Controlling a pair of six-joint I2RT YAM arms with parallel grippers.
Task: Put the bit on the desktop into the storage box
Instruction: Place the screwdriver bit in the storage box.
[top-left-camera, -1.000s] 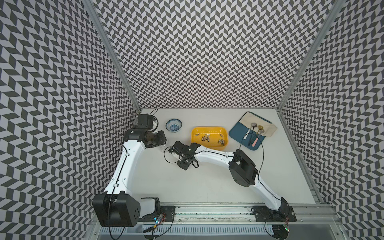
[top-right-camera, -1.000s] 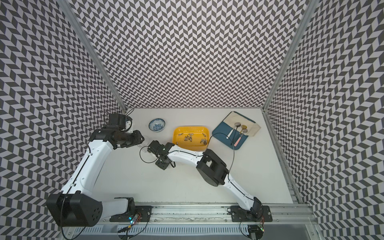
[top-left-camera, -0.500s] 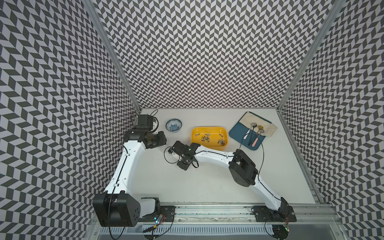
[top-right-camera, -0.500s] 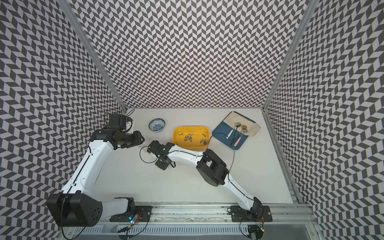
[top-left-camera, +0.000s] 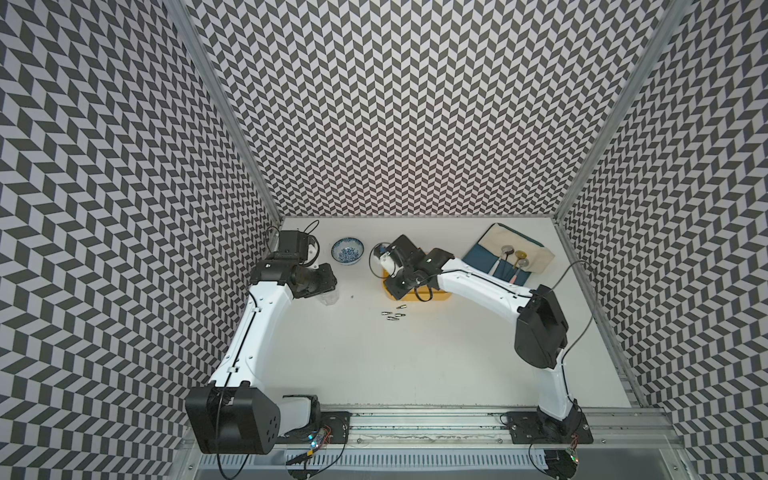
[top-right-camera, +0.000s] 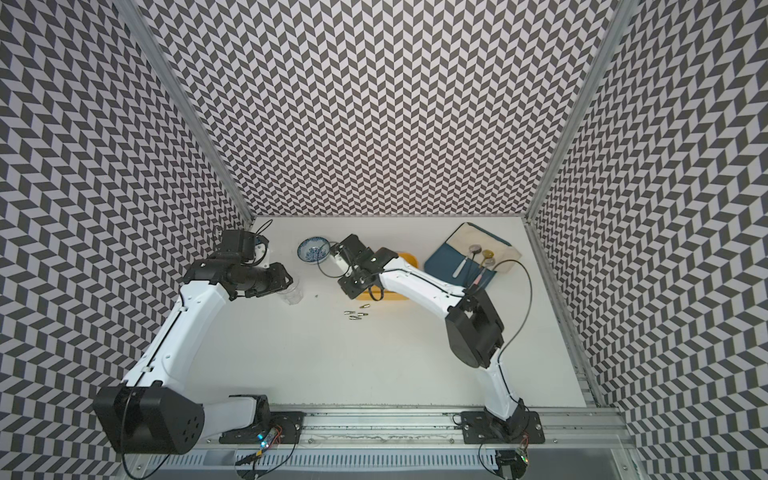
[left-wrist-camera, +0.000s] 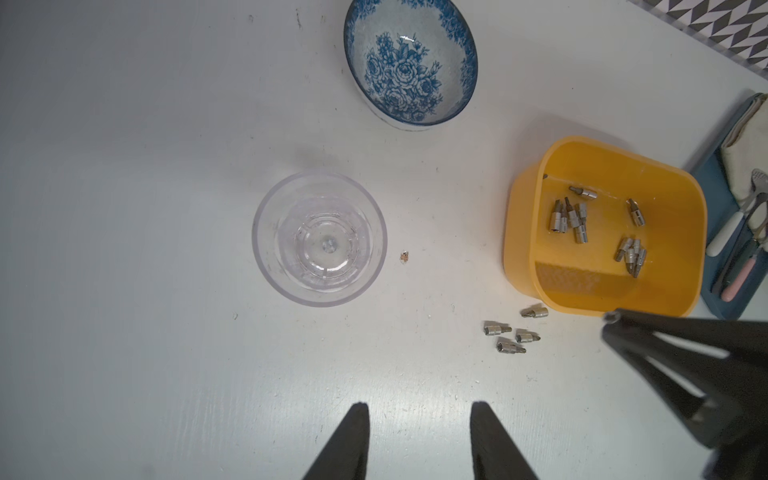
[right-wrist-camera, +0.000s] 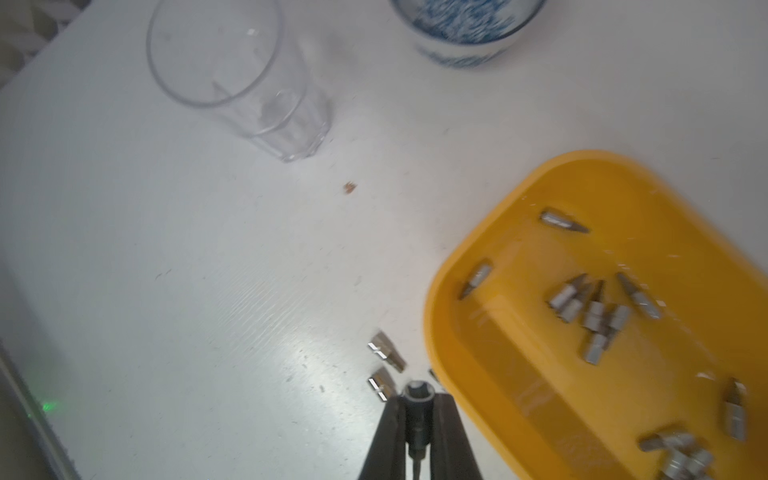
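Note:
The robot's right gripper is going to set the small grey bit, now hanging above the desktop, down between the bit clusters in the yellow storage box (top-left-camera: 424, 284) (right-wrist-camera: 625, 417).
My right gripper (right-wrist-camera: 419, 395) is shut on a small grey bit (right-wrist-camera: 419, 390), which stands upright between its fingers. It hangs above the desktop (right-wrist-camera: 208, 291), just beside the near rim of the yellow storage box (right-wrist-camera: 432, 316). In both top views the right wrist (top-left-camera: 405, 270) covers most of the storage box (top-left-camera: 440, 296). Several bits (left-wrist-camera: 582, 216) lie inside the box. Several more bits (top-left-camera: 392, 314) lie loose on the desktop in front of it. My left gripper (left-wrist-camera: 419, 409) is open and empty, hovering by a clear glass (left-wrist-camera: 319, 240).
A blue-patterned bowl (top-left-camera: 348, 250) stands behind the glass (top-left-camera: 328, 297). A blue-and-cream tray (top-left-camera: 505, 257) with spoons lies at the back right. A tiny brown speck (left-wrist-camera: 404, 256) sits beside the glass. Chevron walls close in three sides.
My right gripper has shut on a bit, risen from the loose bits on the desktop and moved back to the storage box. The left arm has barely moved.

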